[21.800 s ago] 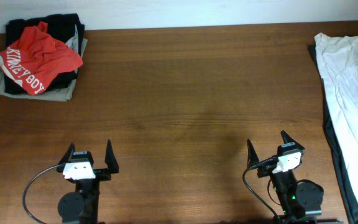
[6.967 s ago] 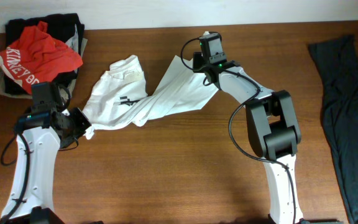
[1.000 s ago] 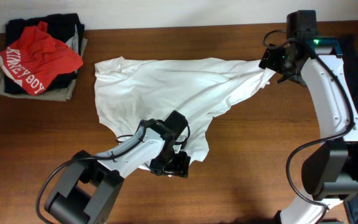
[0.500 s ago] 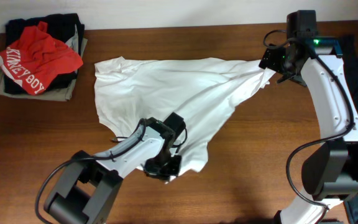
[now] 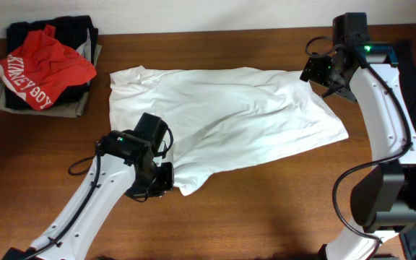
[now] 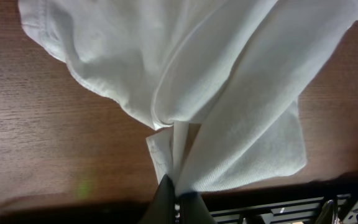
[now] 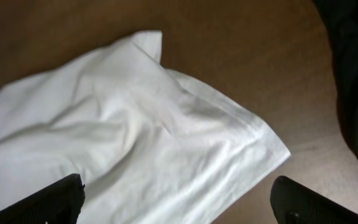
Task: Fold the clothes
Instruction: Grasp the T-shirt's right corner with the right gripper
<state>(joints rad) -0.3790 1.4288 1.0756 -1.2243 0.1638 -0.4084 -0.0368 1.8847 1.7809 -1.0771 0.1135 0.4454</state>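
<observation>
The white garment has a hemmed corner (image 5: 342, 134) (image 7: 281, 153) that points toward the dark garment, and my right gripper should close on it.
The clothes (image 5: 230, 115), a plain white shirt-like garment, lie spread across the middle of the table, wrinkled. My left gripper (image 5: 165, 186) sits at the garment's near left edge. In the left wrist view the left gripper (image 6: 179, 200) is shut on a bunched fold of the white fabric (image 6: 229, 112), which fans out away from the fingertips. My right gripper (image 5: 321, 72) hovers over the garment's far right part. In the right wrist view the right gripper (image 7: 176, 208) stands wide open, with the garment's hemmed corner (image 7: 253, 140) flat on the table below it and nothing between the fingers.
A pile of folded clothes topped by a red shirt with white lettering (image 5: 45, 65) sits at the far left corner. A dark garment (image 7: 353, 62) lies along the right edge of the table. Bare wood (image 5: 280, 209) runs along the near side.
My left gripper has shut on the garment's near edge and drawn it to the left. The right corner has come away from my right gripper and now lies flat.
</observation>
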